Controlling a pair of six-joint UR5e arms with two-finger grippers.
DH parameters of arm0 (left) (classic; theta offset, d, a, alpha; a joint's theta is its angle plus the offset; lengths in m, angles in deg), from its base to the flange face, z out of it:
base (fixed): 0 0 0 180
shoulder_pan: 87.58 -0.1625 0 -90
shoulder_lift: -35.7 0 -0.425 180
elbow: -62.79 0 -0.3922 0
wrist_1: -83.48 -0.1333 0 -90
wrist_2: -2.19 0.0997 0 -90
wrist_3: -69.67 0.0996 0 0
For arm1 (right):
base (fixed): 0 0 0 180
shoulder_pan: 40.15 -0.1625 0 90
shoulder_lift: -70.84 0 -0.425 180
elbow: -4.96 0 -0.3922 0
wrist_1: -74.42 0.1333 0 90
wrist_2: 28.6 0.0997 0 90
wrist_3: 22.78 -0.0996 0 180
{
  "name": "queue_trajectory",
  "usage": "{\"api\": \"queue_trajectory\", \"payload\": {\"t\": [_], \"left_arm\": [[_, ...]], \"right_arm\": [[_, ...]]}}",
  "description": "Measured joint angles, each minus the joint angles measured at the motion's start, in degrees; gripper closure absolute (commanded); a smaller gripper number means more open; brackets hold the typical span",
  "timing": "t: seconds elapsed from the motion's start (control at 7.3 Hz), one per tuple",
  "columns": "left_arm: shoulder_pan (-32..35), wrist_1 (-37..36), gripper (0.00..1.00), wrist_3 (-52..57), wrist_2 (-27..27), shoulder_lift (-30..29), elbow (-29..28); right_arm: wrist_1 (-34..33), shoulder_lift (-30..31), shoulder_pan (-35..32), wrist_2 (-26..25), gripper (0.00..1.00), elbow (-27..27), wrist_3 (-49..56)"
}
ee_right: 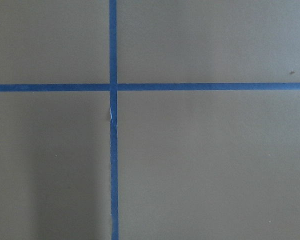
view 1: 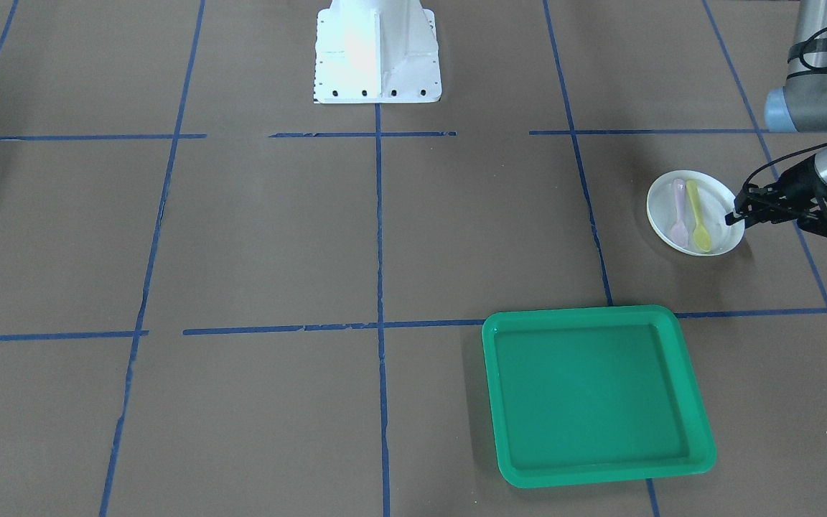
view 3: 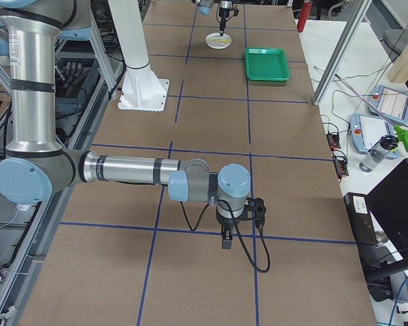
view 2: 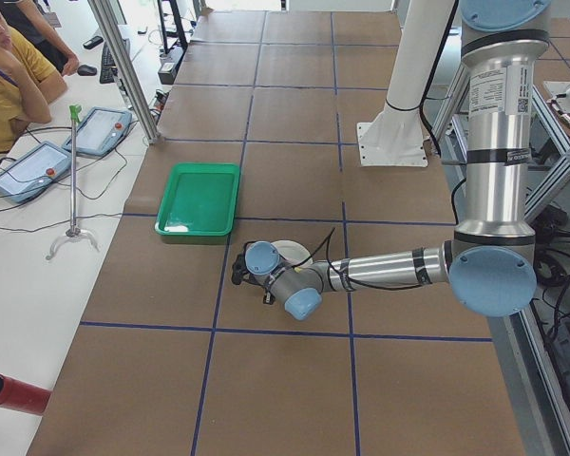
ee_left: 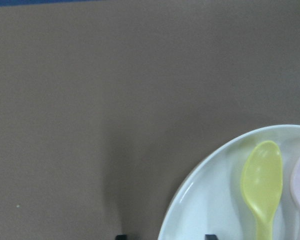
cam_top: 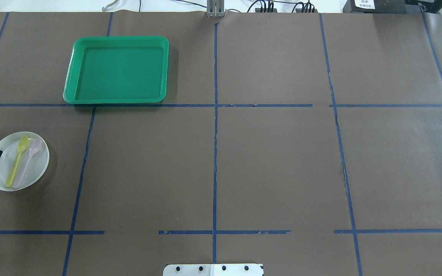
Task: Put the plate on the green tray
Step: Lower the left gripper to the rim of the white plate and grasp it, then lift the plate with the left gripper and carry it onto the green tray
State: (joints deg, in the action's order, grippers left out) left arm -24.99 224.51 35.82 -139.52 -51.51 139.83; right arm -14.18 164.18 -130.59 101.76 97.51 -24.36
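Observation:
The white plate, spoons included, will leave my left gripper mid-way on the green tray (view 1: 589, 398).
The small white plate (view 1: 661, 205) lies on the table on my left side, with a yellow spoon (view 1: 698, 222) and a pink spoon (view 1: 679, 215) in it. It also shows in the overhead view (cam_top: 2, 168). My left gripper (view 1: 733, 215) is low at the plate's outer rim. In the left wrist view the plate (ee_left: 210, 200) fills the lower right, and the gripper (ee_left: 165, 236) is open, one fingertip on each side of the rim. The green tray (view 1: 593, 314) lies empty, farther from my base. My right gripper (view 3: 226, 241) hangs over bare table far away; I cannot tell its state.
The robot's white base (view 1: 377, 57) stands at the table's near middle edge. Blue tape lines (cam_top: 215, 153) cross the brown table. Operators' pendants and a person (view 2: 9, 66) are beyond the table's far edge.

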Motion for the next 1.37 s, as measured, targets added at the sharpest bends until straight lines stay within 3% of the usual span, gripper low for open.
{"api": "queue_trajectory", "payload": {"t": [0.41,0.82,1.1,1.37], "left_arm": [[0.01,-0.15,1.00,-0.01,-1.06,0.33,0.08],[1.12,-0.53,1.00,-2.06,-10.52,0.10,2.96],[3.06,-1.60,1.00,-8.00,-12.69,-4.73,3.40],[4.06,-10.61,1.00,-10.69,-12.32,-14.58,1.81]], "right_arm": [[0.00,0.00,0.00,0.02,0.00,0.00,0.00],[0.00,0.00,0.00,0.03,0.00,0.00,0.00],[0.00,0.00,0.00,0.04,0.00,0.00,0.00],[0.00,0.00,0.00,0.03,0.00,0.00,0.00]]}}
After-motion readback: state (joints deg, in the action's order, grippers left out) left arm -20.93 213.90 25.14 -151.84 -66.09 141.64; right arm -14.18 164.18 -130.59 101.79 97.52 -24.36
